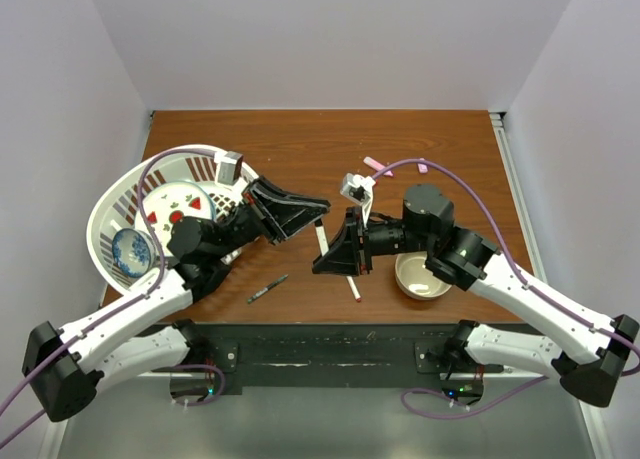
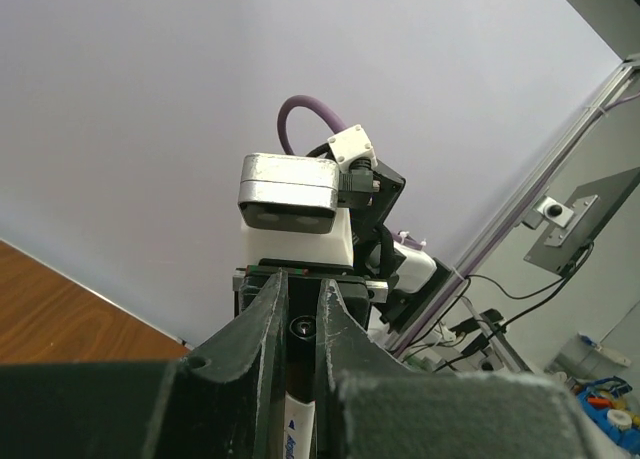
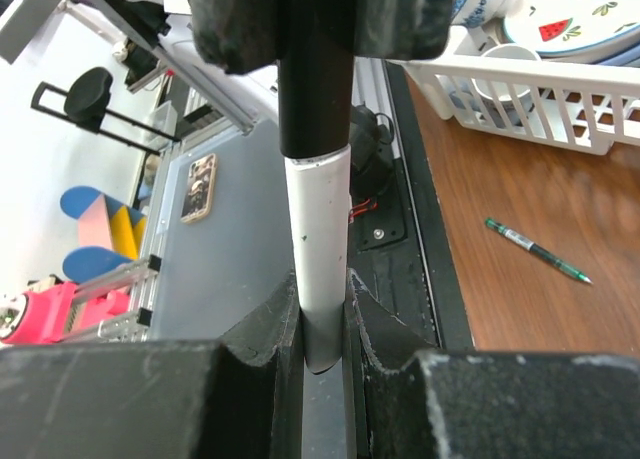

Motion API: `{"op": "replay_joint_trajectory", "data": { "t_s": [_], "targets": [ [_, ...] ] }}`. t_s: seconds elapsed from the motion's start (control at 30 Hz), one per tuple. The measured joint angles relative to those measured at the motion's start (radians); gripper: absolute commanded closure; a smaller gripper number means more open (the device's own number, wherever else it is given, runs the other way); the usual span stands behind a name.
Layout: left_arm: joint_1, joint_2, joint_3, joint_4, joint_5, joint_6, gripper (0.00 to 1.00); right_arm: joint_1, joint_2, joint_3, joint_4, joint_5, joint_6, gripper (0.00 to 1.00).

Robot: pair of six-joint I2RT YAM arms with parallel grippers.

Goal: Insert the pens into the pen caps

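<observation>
Next, my left gripper lets go of the black-capped pen on the table [image 1: 342, 225] between the pink pen and the loose white pen.
A white-barrelled pen [image 1: 323, 242] hangs above the table between my two grippers. My right gripper [image 1: 324, 266] is shut on its white barrel [image 3: 318, 249], the bare end sitting between the jaws of the right gripper [image 3: 322, 291]. The barrel's far end runs into a black pen cap [image 3: 315, 89] with no gap showing. My left gripper [image 1: 321, 212] is shut on that cap. In the left wrist view the black cap [image 2: 300, 329] sits between the jaws of the left gripper [image 2: 300, 284], with white barrel [image 2: 298, 424] below it.
On the table lie a thin dark pen [image 1: 268, 288] [image 3: 537, 250], a second white pen [image 1: 354, 288], a pink pen [image 1: 377, 164] and a pale pink cap [image 1: 422, 166]. A beige bowl [image 1: 422, 276] sits under my right arm. A white basket [image 1: 110, 219] of dishes stands at the left.
</observation>
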Motion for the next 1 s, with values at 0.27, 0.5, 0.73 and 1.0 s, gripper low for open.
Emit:
{"op": "replay_joint_trajectory", "data": {
  "t_s": [0.27,0.5,0.73,1.0],
  "targets": [
    [-0.011,-0.019,0.04,-0.135,0.001,0.047,1.0,0.002,0.007,0.022,-0.035,-0.019,-0.023,1.0],
    [-0.015,-0.031,0.051,-0.203,-0.017,0.072,1.0,0.002,0.035,0.101,-0.175,0.006,-0.111,1.0],
    [-0.015,-0.032,0.009,-0.164,-0.071,0.043,1.0,0.001,0.098,0.162,-0.247,0.014,-0.15,1.0],
    [-0.026,-0.023,0.023,-0.232,-0.143,0.076,1.0,0.0,0.115,0.162,-0.262,0.084,-0.148,1.0]
  ]
}}
